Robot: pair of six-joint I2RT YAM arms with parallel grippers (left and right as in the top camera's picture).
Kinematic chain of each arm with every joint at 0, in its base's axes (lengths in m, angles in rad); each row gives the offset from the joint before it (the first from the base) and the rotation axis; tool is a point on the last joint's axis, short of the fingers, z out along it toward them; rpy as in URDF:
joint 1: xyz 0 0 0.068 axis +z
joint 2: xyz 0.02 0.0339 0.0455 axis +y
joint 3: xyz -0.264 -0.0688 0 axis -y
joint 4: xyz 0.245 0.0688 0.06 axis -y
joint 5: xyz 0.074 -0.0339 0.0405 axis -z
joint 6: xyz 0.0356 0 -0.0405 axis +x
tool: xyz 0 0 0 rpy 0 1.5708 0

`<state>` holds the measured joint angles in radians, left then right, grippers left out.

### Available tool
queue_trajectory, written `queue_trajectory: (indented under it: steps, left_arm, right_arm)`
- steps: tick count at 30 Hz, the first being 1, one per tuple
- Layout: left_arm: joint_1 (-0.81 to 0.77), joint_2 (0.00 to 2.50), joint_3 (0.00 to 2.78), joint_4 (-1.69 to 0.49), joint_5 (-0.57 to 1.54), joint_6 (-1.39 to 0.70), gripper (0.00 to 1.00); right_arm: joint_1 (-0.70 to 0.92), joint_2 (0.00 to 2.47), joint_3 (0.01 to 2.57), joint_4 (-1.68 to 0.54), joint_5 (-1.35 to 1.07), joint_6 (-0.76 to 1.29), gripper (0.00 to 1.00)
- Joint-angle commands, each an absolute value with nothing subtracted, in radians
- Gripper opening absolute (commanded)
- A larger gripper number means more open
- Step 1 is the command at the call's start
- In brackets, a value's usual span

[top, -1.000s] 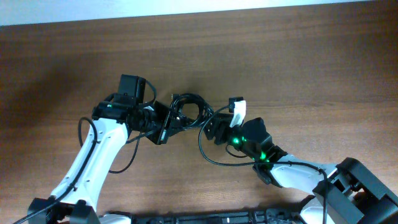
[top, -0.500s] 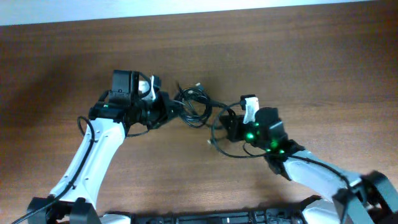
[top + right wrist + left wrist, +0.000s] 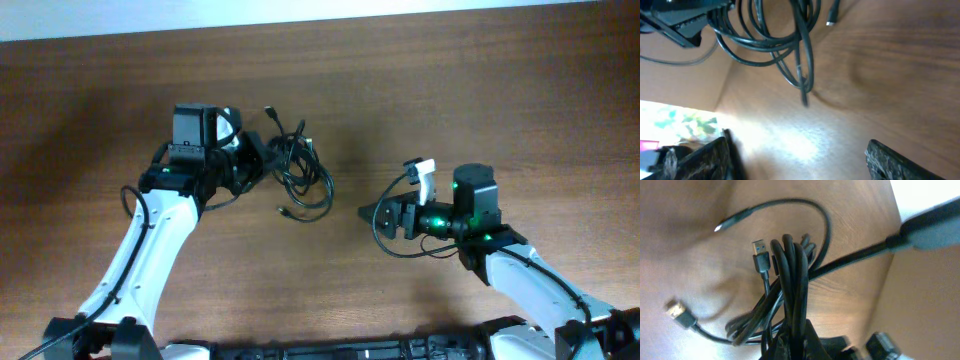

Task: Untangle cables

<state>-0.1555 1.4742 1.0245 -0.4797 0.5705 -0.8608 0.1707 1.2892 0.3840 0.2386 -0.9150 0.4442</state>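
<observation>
Several cords are pinched together in my left gripper, so my right gripper should take the bundle's hanging loops [image 3: 312,182] before my left gripper opens to loosen the cords.
The cables [image 3: 298,168] are a bundle of thin black cords with loose loops and small plug ends, hanging down to the wooden table. My left gripper [image 3: 256,160] is shut on the bundle's left end. In the left wrist view the cords [image 3: 792,275] run straight into the closed jaws of my left gripper [image 3: 795,344], and a USB plug [image 3: 759,256] and another plug [image 3: 678,313] hang free. My right gripper [image 3: 376,214] is open and empty, apart from the bundle on its left. The right wrist view shows the cables [image 3: 782,47] ahead of my right gripper [image 3: 800,152].
The brown wooden table [image 3: 480,100] spreads all round. A pale wall strip [image 3: 300,10] runs along the far edge. Thicker arm wires loop beside the left arm [image 3: 135,200] and below the right gripper [image 3: 395,250].
My left gripper has pulled the bundle back and to the left. My right gripper has drawn away to the right and now stands clear of the cables, with its jaws open.
</observation>
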Motion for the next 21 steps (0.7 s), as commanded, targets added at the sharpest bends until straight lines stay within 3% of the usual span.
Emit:
queue_trajectory:
  steps: [1,4,7,9,10,11,15,18,19,20,21]
  left_arm:
    - [-0.154,1.472,1.032,-0.549,0.599,-1.404,0.0]
    - [-0.154,1.472,1.032,-0.67,0.606,-1.596,0.0]
    - [-0.154,1.472,1.032,-0.74,0.625,-1.63,0.0]
    - [-0.154,1.472,1.032,-0.765,0.654,-1.63,0.0]
    - [-0.154,1.472,1.032,-0.769,0.682,-1.63,0.0]
    - [-0.154,1.472,1.032,-0.769,0.721,-1.63,0.0]
    - [-0.154,1.472,1.032,-0.768,0.808,-1.631,0.0]
    - [-0.154,1.471,1.033,-0.744,0.841,-1.638,0.0]
    - [-0.154,1.471,1.033,-0.736,0.854,-1.638,0.0]
    - [-0.154,1.471,1.033,-0.735,0.862,-1.639,0.0]
    - [-0.154,1.472,1.033,-0.735,0.851,-1.638,0.0]
  right_arm:
    - [0.295,1.282,0.38,0.326,-0.95,0.422,0.86]
    - [0.477,1.282,0.38,0.516,-0.907,0.299,0.75]
    - [0.625,1.282,0.38,0.532,-0.531,0.102,0.72]
    - [0.672,1.285,0.38,0.531,-0.375,0.022,0.67]
    - [0.691,1.299,0.38,0.531,-0.331,-0.006,0.59]
    - [0.701,1.317,0.38,0.527,-0.299,-0.012,0.57]
    - [0.723,1.434,0.414,0.524,-0.291,-0.011,0.4]
    - [0.774,1.442,0.434,0.49,-0.24,-0.01,0.41]
    - [0.775,1.443,0.437,0.489,-0.231,-0.002,0.47]
    - [0.775,1.443,0.44,0.487,-0.223,0.008,0.57]
    - [0.773,1.442,0.442,0.49,-0.224,0.008,0.8]
